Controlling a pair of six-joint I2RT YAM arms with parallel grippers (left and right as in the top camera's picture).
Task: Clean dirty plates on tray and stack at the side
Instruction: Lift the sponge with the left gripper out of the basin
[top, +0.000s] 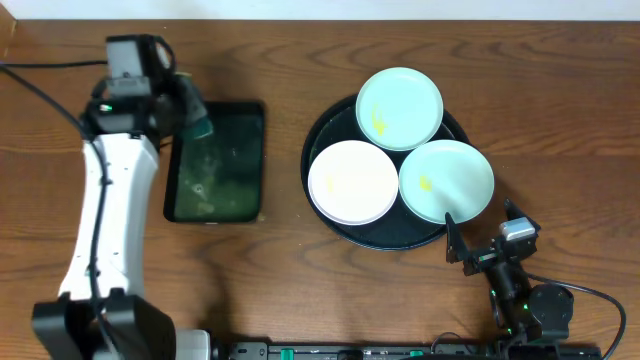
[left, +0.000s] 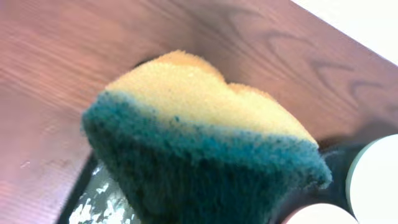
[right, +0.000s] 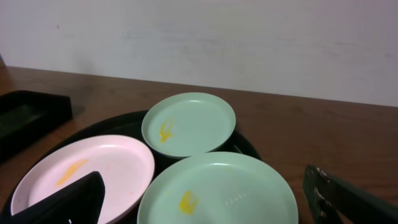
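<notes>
The robot's left gripper will release the green-and-yellow sponge on the middle of the white plate (top: 356, 188), beside the plate's yellow smear.
Three plates lie on the round black tray (top: 325, 135): a white plate (top: 352, 181) at front left, a mint plate (top: 400, 107) at the back and a mint plate (top: 447, 180) at front right. Each shows a yellow smear in the right wrist view: white (right: 93, 171), far mint (right: 189, 123), near mint (right: 217, 190). My left gripper (top: 197, 115) is shut on a yellow-and-green sponge (left: 199, 143), above the far end of the small dark-green tray (top: 216, 160). My right gripper (top: 480, 240) is open and empty, just in front of the near mint plate.
The dark-green rectangular tray holds wet, soapy patches (left: 99, 205). Wooden table (top: 560, 120) stretches right of the black tray. A pale wall (right: 249, 37) stands behind the table's far edge.
</notes>
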